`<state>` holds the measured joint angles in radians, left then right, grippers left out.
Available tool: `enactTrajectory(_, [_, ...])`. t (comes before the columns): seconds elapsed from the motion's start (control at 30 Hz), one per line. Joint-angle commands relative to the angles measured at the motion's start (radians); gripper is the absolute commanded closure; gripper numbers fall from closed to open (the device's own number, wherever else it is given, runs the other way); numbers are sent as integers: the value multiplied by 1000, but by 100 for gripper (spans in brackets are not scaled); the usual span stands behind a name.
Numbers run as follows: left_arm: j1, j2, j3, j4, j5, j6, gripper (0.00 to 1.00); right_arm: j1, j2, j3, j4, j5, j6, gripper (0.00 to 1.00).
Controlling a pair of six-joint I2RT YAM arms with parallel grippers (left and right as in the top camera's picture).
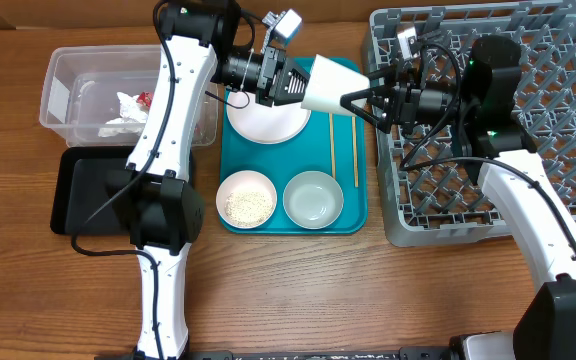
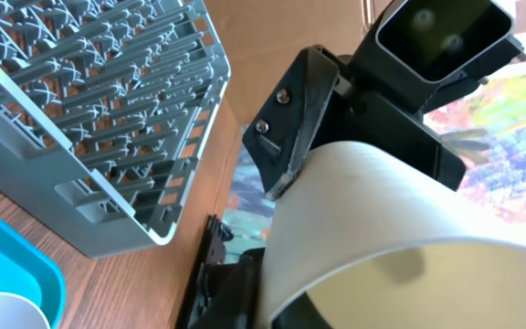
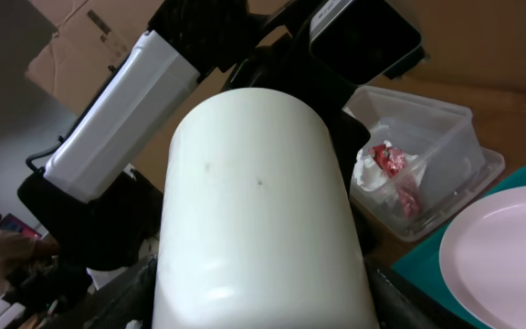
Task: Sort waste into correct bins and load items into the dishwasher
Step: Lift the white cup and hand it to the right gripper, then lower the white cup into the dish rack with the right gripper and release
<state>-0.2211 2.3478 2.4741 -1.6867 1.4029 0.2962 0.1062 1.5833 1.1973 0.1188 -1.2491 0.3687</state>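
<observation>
Next, I release the small white cup, now hanging above the teal tray, from my right gripper in the grey dish rack's near corner point(image 1: 425, 208), beside the teal tray.
The small white cup point(image 1: 333, 85) hangs on its side in the air above the teal tray, between both grippers. My left gripper point(image 1: 293, 85) is shut on its rim; the left wrist view shows the cup point(image 2: 382, 210) with a finger point(image 2: 272, 283) at the rim. My right gripper point(image 1: 360, 100) has its fingers pressed on either side of the cup's other end, as the right wrist view shows point(image 3: 258, 302). The round white plate point(image 1: 268, 122), a white bowl of rice grains point(image 1: 246, 200), a pale blue-grey bowl point(image 1: 313, 198) and two chopsticks point(image 1: 356, 150) lie on the tray.
The grey dish rack point(image 1: 528, 130) stands at the right, under my right arm. The clear tub point(image 1: 68, 95) at the far left holds the red wrapper point(image 1: 144, 98) and white paper point(image 1: 123, 115). The black tray point(image 1: 83, 190) lies in front of it. The teal tray point(image 1: 358, 215) is in the middle.
</observation>
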Motion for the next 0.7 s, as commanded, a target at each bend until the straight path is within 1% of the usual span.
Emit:
enactTrajectory(0.0, [-4,-7,15,-3,30,19,83,-1,-5,19,7,13,2,38])
enactTrajectory(0.07, [-4,-7,15,-3,29,19,74,-1,-5,19,8,15,3,41])
enactTrajectory(0.13, [-4,-7,15,-3,25,20,63,-1,-5,19,11,17,3,43])
enactTrajectory(0.23, [2,-7,15,-3,-5,23,39,-13,-5,20,10,16,4,47])
enactTrajectory(0.27, [8,-7,15,-3,-19,23,33,-24,-6,20,10,16,11,48])
enactTrajectory(0.3, [18,-7,15,-3,-33,23,29,-42,-6,20,8,16,32,48])
enactTrajectory(0.37, [43,-7,15,-3,-46,23,23,-82,-6,20,3,11,70,48])
enactTrajectory(0.5, [116,-7,15,1,-55,23,16,-178,-11,20,-41,0,119,48])
enactTrajectory(0.6, [170,-7,15,12,-112,23,12,-231,-32,20,-117,19,118,48])
enactTrajectory(0.67, [195,-7,15,16,-163,23,10,-250,-57,20,-194,69,89,47])
